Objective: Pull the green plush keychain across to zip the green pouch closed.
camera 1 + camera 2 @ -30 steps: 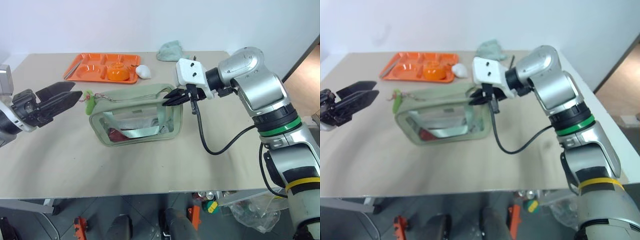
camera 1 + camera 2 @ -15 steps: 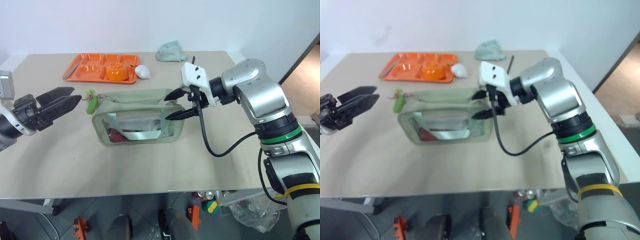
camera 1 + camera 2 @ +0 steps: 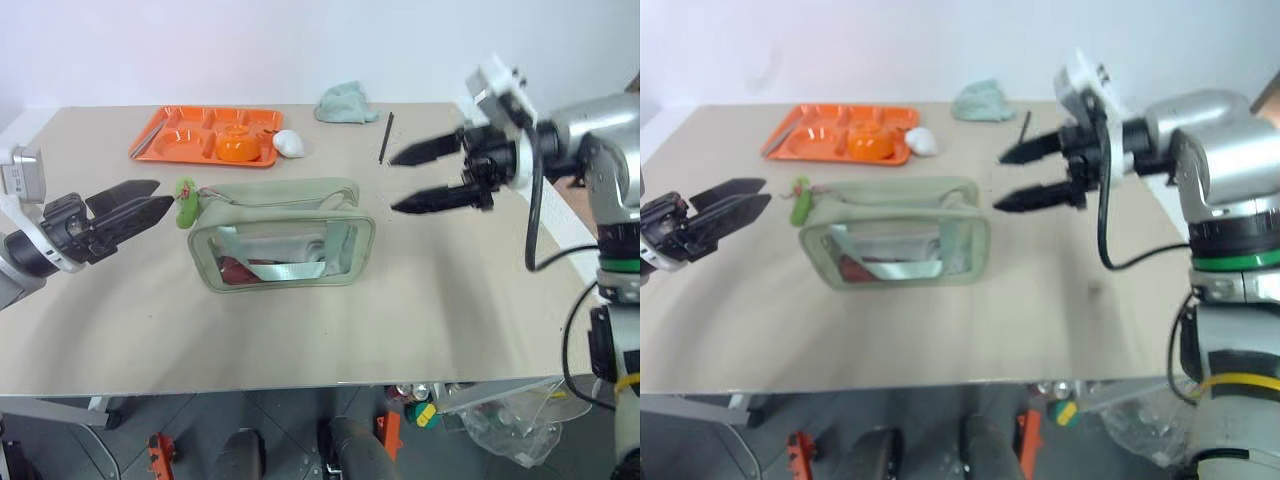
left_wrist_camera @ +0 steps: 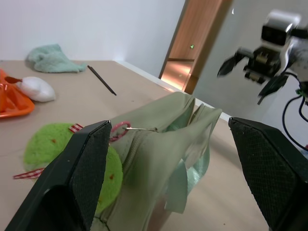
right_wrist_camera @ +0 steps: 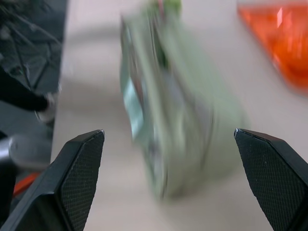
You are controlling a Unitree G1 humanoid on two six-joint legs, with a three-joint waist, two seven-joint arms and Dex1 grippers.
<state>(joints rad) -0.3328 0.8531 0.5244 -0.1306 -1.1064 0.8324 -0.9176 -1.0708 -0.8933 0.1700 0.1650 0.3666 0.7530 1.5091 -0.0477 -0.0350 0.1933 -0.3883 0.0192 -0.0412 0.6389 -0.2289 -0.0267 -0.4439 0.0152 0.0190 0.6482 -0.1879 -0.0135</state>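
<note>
Next, my right gripper pinches the pouch's front corner (image 3: 366,220) before my left gripper pulls the green plush keychain, because the green pouch stands loose with its top open.
The green pouch (image 3: 283,233) stands upright in the middle of the table, and its clear side panel shows things inside. The green plush keychain (image 3: 185,201) hangs on a reddish cord at the pouch's left end. My left gripper (image 3: 137,202) is open, just left of the keychain and not touching it; in the left wrist view the keychain (image 4: 48,147) lies partly hidden behind its left finger (image 4: 72,187), beside the pouch (image 4: 163,144). My right gripper (image 3: 412,180) is open, to the right of the pouch and apart from it. The pouch (image 5: 173,110) is blurred in the right wrist view.
An orange tray (image 3: 170,142) holding an orange bowl (image 3: 237,146) sits at the back left, with a white object (image 3: 288,143) beside it. A pale teal cloth (image 3: 345,102) and a thin dark stick (image 3: 384,137) lie at the back.
My right gripper was shut at the pouch's right end; it has opened and pulled away to the right. The left gripper has moved slightly to the right.
</note>
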